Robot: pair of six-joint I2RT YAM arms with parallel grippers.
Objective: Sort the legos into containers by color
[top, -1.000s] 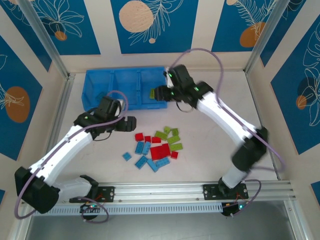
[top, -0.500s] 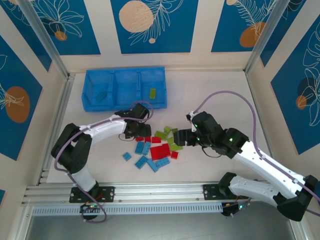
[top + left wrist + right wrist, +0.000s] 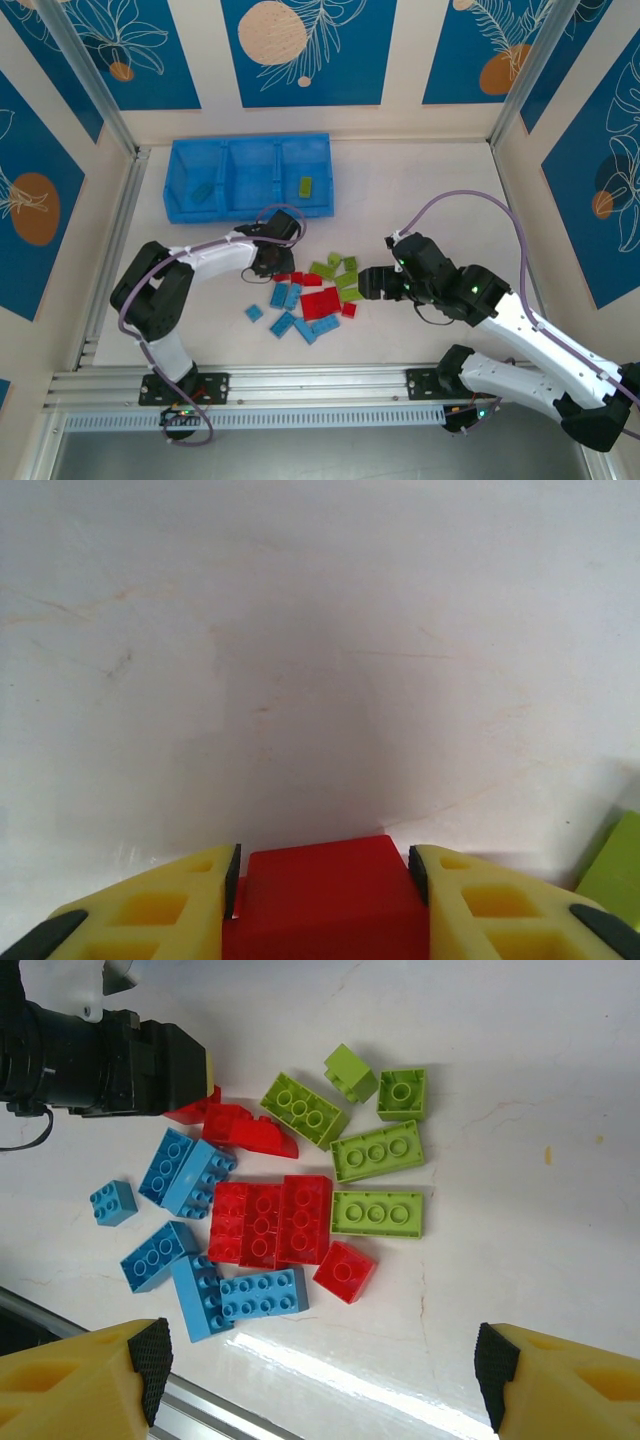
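Observation:
My left gripper will let go of the red brick in the empty middle section (image 3: 259,204), close to the front side of the blue containers.
The legos (image 3: 315,288) lie in a loose pile of red, light blue and lime green at mid-table. My left gripper (image 3: 272,262) is down at the pile's upper left corner. In the left wrist view it (image 3: 325,865) is shut on a red brick (image 3: 335,895), with both black pads against its sides. My right gripper (image 3: 368,283) hovers open over the pile's right side. Its fingertips (image 3: 322,1360) are spread wide, with a small red brick (image 3: 345,1271) and bare table between them. The blue containers (image 3: 250,140) stand at the back left; a green brick (image 3: 305,186) lies in the right compartment.
In the right wrist view three red bricks lie side by side among blue bricks (image 3: 185,1170) and green bricks (image 3: 377,1150). An aluminium rail (image 3: 320,380) runs along the near edge. Bare table lies to the right of the pile.
The left gripper came down from near the tray to the pile and closed on the red brick. The right arm swung from the tray back to the pile and opened.

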